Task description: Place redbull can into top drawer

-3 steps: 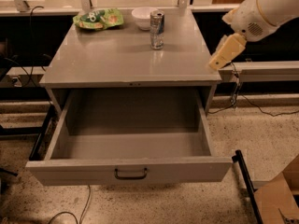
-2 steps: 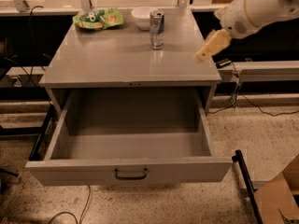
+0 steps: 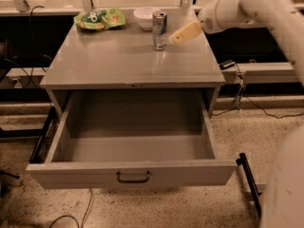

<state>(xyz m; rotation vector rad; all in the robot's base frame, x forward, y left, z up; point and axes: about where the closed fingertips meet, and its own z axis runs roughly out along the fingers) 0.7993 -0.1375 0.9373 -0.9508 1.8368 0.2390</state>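
Note:
Next, I bring my gripper to the redbull can beside the white bowl and close it on the upper end (image 3: 159,16) of that can.
The redbull can (image 3: 159,30), slim and silver with blue patches, stands upright at the back of the grey cabinet top (image 3: 123,61). My gripper (image 3: 175,37) hangs over the cabinet top just right of the can, pointing at it from the right, a small gap away and holding nothing. The top drawer (image 3: 71,175) is pulled fully open below the cabinet top. Its inside is bare, and its dark bar handle (image 3: 133,177) sits at the centre of the front panel.
A white bowl (image 3: 145,17) stands just behind and left of the can. A green snack bag (image 3: 99,19) lies at the back left of the top. Cables and a black frame (image 3: 249,184) lie on the speckled floor to the right.
My gripper has moved left and further back over the cabinet top, from beyond its right edge to just beside the can. The can and the drawer have not moved.

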